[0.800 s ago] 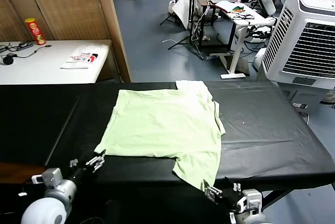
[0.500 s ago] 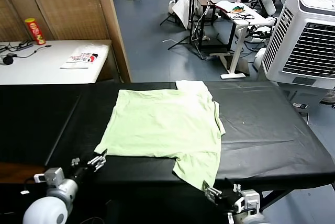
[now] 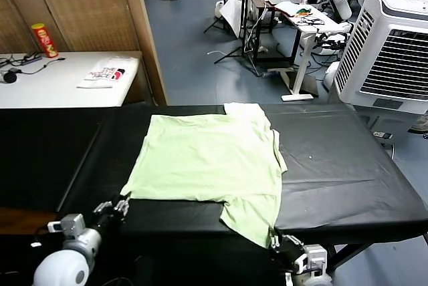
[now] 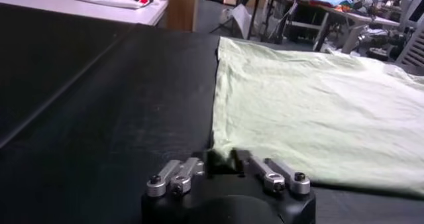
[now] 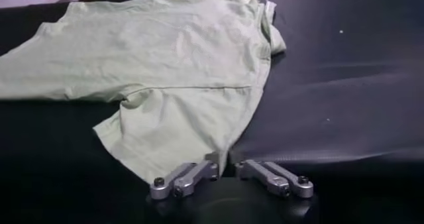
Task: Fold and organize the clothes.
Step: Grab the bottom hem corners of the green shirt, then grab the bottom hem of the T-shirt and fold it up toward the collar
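Observation:
Next, my right gripper releases the tip of the sleeve just below the small jutting fold point(image 3: 284, 177) point(image 5: 273, 62) on the shirt's air cooler side.
The clothes, a pale lime-green short-sleeved shirt point(image 3: 207, 156), lie spread flat on the black table point(image 3: 334, 166), with the collar end at the right. At the shirt's near left corner my left gripper point(image 3: 122, 204) is shut on the hem. In the left wrist view that corner of the shirt point(image 4: 311, 106) runs down between the jaws of the left gripper point(image 4: 223, 158). My right gripper point(image 3: 275, 239) is at the front table edge, shut on the tip of the near sleeve. In the right wrist view the shirt point(image 5: 165, 59) narrows into the right gripper point(image 5: 225, 166).
A white side table point(image 3: 60, 89) at the far left holds a red can point(image 3: 45, 39), a white printed packet point(image 3: 103, 73) and cables. A wooden partition point(image 3: 144, 32) stands behind the black table. A large air cooler point(image 3: 394, 52) stands at the right.
Both grippers had their fingers spread at the shirt's near edge; now each has closed on fabric. The left one has shifted slightly to the right. The shirt has barely moved.

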Robot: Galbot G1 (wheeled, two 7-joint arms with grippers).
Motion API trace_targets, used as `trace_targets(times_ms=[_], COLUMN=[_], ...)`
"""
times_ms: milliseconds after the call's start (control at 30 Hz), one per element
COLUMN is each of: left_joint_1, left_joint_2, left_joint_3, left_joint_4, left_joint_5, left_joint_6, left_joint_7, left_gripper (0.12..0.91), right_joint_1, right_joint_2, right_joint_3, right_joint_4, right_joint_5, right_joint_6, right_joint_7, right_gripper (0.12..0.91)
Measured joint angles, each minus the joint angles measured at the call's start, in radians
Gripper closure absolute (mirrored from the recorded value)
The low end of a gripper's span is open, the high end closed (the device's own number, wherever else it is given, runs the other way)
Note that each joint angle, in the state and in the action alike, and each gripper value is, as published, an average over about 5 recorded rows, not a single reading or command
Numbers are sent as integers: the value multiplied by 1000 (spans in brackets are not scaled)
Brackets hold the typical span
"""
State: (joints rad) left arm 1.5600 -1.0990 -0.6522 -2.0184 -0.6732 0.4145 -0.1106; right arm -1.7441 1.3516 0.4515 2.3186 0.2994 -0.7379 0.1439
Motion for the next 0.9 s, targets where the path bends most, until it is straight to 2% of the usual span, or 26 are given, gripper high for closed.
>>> trace_targets(times_ms=[300, 533, 700, 900], left_joint_1=[73, 175, 195, 145], left_joint_2=[-64, -135, -174, -193], left_joint_3=[0, -2, -8, 1], left_joint_4=[-101, -198, -248, -242], left_joint_5=[73, 119, 122, 136], left_joint_6=[4, -3, -6, -18], left_joint_7=[-39, -43, -51, -55], left_gripper=[905, 905, 905, 905], right_joint_1=[-43, -31, 28, 175], right_joint_2=[-67, -135, -179, -233], right_joint_3=[75, 145, 167, 146], right_joint_4=[67, 92, 60, -62], right_joint_5=[62, 126, 174, 206], right_joint_6=[-1, 13, 95, 208], right_joint_7=[-11, -29, -43, -79], right_gripper=[903, 903, 903, 903])
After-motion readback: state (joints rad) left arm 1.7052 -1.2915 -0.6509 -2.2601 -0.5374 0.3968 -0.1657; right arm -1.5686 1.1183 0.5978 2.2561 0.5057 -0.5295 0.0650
